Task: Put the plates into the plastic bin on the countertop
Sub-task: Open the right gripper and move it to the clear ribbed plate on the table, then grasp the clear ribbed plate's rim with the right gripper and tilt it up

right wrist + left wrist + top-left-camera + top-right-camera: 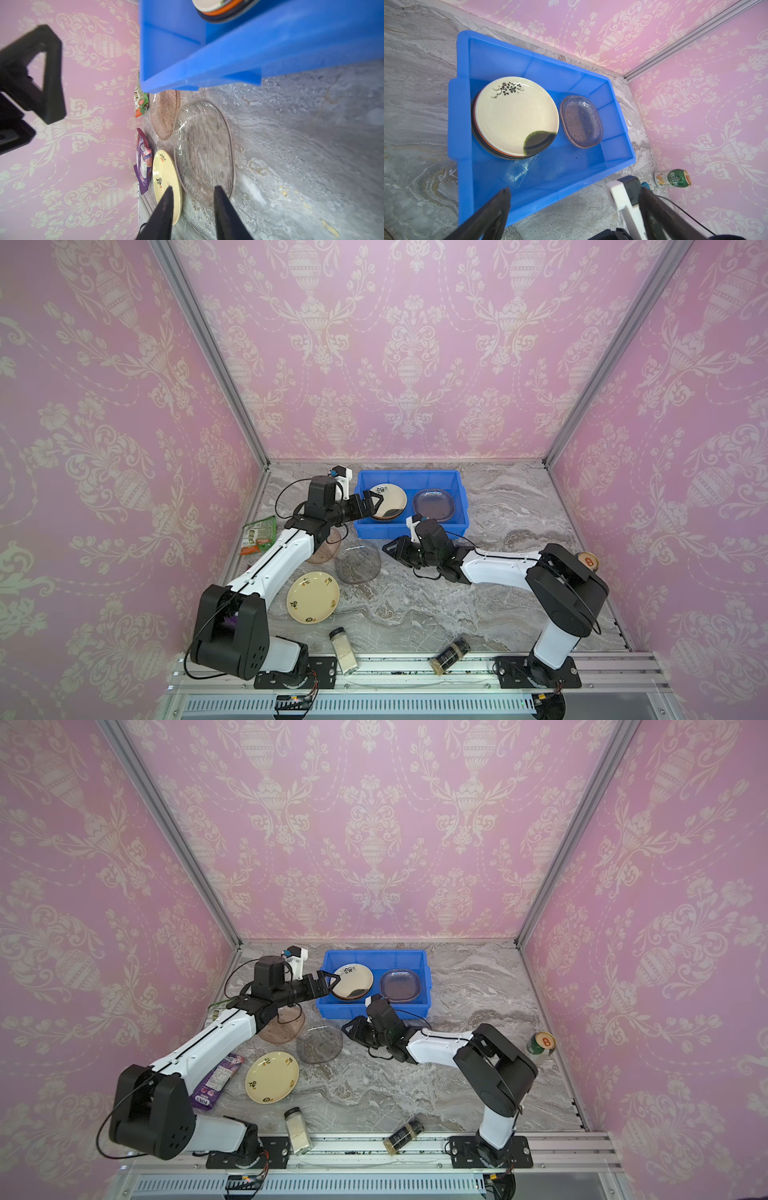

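My left gripper should grab the clear grey glass plate's edge (336,565) across from my right gripper, which will bring the plate over the bin.
The blue plastic bin (409,473) (376,952) (463,116) stands at the back of the marble countertop (511,506). It holds a cream plate with a dark motif (388,499) (517,116) on top of a stack, and beside it a translucent glass plate (434,505) (581,121). On the countertop lie a yellow-cream plate (312,596) (166,176), a clear grey glass plate (357,562) (204,149) and a pinkish glass plate (282,1029), partly under the left arm. My left gripper (376,506) (575,190) is wide open and empty over the bin's left end. My right gripper (388,549) (193,188) is partly open and empty at the grey glass plate's right edge.
A green snack packet (259,535) and a purple one (216,1081) lie along the left wall. Two spice jars (344,651) (449,654) lie at the front edge. A can (587,561) (672,178) stands at the right wall behind the right arm.
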Controlling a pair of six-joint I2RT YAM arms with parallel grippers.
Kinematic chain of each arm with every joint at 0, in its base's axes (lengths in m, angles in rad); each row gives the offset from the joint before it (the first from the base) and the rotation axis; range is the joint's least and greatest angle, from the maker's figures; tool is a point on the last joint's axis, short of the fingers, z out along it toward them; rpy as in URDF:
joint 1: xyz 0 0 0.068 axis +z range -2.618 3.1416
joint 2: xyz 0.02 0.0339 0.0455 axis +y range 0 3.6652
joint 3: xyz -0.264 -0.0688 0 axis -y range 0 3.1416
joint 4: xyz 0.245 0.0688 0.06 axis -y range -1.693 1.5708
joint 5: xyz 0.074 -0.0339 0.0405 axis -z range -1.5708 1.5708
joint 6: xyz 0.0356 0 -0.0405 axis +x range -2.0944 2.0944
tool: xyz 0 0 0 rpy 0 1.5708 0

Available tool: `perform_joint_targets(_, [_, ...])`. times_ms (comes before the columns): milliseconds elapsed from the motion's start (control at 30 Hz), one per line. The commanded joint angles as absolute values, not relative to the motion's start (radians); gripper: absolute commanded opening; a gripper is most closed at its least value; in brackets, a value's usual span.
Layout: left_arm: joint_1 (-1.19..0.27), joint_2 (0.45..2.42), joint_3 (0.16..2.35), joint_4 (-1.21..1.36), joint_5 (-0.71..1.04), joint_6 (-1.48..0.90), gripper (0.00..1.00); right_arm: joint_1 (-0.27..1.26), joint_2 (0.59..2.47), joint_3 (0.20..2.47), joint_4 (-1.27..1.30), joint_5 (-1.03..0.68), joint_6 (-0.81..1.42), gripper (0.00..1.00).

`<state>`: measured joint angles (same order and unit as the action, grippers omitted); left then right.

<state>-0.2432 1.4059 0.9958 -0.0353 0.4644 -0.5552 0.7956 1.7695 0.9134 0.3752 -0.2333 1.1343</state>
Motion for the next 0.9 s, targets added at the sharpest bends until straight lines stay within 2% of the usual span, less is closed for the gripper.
perform_joint_targets(0, [-0.240, 1.379, 0.991, -0.021, 0.450, -0.535, 0.97, 0.820, 1.795, 0.946, 0.311, -0.215, 1.132, 0.32])
perform_joint_targets(867, [-0.240, 1.348, 0.969, -0.025, 0.452, -0.529, 0.98, 0.845, 1.981, 1.047, 0.267, -0.310, 1.201, 0.31])
